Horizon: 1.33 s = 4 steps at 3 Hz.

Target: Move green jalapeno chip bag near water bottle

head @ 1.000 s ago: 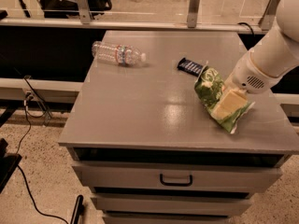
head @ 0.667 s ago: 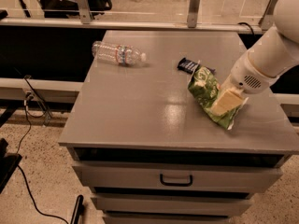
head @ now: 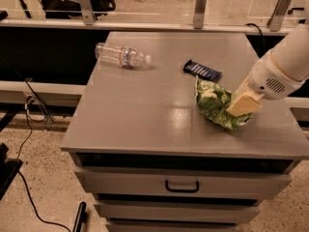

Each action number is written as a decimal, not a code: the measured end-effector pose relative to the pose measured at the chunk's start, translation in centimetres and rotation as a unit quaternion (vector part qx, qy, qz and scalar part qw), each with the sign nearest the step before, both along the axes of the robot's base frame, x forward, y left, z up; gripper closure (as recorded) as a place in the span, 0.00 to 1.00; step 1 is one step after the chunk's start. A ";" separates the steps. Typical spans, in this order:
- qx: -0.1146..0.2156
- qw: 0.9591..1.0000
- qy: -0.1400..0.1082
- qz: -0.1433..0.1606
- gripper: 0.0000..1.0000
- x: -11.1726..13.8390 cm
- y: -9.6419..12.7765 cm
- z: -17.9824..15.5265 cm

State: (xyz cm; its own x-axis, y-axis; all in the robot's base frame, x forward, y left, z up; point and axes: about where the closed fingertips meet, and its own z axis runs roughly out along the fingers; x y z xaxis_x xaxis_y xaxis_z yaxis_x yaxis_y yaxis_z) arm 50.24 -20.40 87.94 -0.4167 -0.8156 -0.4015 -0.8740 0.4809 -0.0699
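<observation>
Next, the gripper releases the green jalapeno chip bag between the water bottle and the dark blue wrapped bar (head: 161, 74).
The green jalapeno chip bag (head: 211, 102) is crinkled and bright green with pale patches. It is at the right side of the grey cabinet top (head: 145, 110), tilted, with its lower edge close to the surface. My gripper (head: 237, 110), with tan fingers on a white arm, comes in from the right and is shut on the bag's right edge. The water bottle (head: 122, 56) is clear with a small label. It lies on its side at the far left of the top, well apart from the bag.
A small dark blue wrapped bar (head: 203, 70) lies just behind the bag. The cabinet has drawers with a handle (head: 182, 186) at the front. A railing with metal posts (head: 199, 6) runs behind. Cables (head: 29, 129) trail on the floor at the left.
The green bag has shifted a little to the left, towards the middle of the top, while my gripper has tilted with it. The bottle and the blue bar have not moved.
</observation>
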 end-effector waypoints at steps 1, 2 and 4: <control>0.021 0.999 -0.025 0.009 1.00 1.7 0.6 1.9; 0.045 0.997 -0.053 0.031 1.00 5.2 3.1 3.2; 0.084 0.988 -0.100 0.086 1.00 11.3 11.1 3.1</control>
State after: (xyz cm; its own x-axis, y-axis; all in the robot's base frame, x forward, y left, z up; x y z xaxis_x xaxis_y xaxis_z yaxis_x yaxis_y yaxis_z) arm 61.51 -9.30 91.05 -0.1766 -0.7829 -0.5965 -0.9208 0.3455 -0.1808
